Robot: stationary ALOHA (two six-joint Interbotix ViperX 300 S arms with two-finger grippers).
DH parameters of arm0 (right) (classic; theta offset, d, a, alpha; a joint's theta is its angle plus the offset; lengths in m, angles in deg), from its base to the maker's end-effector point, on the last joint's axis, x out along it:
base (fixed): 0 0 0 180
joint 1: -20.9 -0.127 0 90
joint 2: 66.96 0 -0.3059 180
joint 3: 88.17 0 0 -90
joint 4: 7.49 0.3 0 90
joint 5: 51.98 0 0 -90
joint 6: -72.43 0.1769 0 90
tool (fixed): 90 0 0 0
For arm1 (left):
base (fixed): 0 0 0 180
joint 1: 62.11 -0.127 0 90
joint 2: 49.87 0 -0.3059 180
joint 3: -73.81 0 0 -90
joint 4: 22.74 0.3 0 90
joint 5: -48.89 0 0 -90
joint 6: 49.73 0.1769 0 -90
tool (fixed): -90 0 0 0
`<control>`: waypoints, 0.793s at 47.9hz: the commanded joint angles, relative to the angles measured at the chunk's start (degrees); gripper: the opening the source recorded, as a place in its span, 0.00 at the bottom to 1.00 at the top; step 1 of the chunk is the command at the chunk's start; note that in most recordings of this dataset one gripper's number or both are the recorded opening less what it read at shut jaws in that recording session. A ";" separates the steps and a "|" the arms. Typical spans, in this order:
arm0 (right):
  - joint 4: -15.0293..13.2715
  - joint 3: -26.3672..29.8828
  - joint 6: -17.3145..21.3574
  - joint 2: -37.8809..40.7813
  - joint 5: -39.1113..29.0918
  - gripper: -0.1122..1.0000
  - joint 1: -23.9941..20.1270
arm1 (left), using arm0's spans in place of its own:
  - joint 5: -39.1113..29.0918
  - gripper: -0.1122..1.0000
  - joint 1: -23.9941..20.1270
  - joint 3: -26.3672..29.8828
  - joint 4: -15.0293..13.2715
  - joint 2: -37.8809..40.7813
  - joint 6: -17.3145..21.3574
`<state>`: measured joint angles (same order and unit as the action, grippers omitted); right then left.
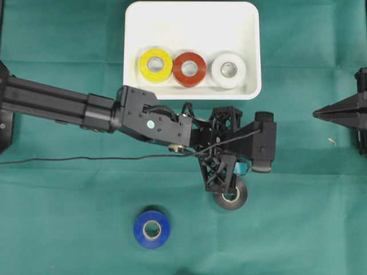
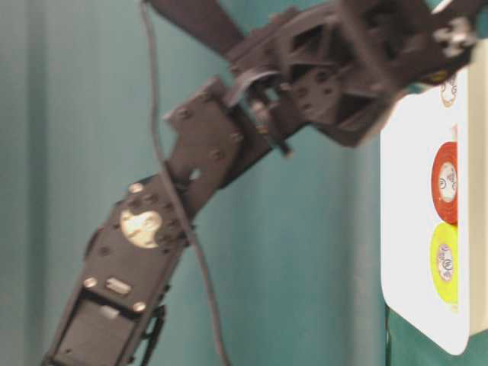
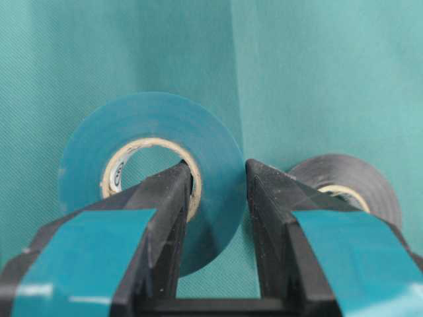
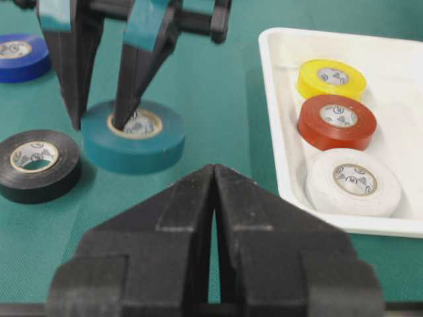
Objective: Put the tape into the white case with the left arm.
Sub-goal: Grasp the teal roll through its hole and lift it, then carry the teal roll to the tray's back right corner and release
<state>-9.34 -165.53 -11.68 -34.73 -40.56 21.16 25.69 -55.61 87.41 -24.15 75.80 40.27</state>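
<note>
Next, my left gripper sets the teal tape down in the white case [image 1: 225,38], placing it just behind the white roll that is there.
A teal tape roll [image 3: 149,125] is held up above the green cloth. My left gripper [image 3: 221,173] is shut on its wall, with one finger in the core and the other outside. The right wrist view shows the same grip of the left gripper [image 4: 99,122] on the teal tape [image 4: 135,144], left of the white case [image 4: 281,139]. The white case [image 1: 189,28] stands at the back and holds yellow [image 1: 155,65], red [image 1: 190,69] and white [image 1: 229,70] rolls. My right gripper [image 4: 213,168] is shut and holds nothing, at the right edge [image 1: 316,114].
A black tape roll [image 1: 232,196] lies right beside the left gripper, also seen next to the teal roll [image 4: 38,164]. A blue roll [image 1: 152,229] sits nearer the front. A thin black cable [image 1: 86,158] trails left across the cloth.
</note>
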 commanded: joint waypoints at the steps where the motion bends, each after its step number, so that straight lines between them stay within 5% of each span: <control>1: 0.00 1.67 0.09 0.35 0.26 0.02 0.09 | 0.09 0.33 -0.18 0.79 0.18 -3.78 0.62; 38: 0.00 1.58 2.81 0.35 0.26 0.02 0.09 | 0.53 0.33 -16.61 -3.78 0.26 -4.83 8.17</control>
<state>-9.34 -165.53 -9.04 -34.73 -40.56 21.16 25.42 -70.99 82.84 -23.97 73.86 47.92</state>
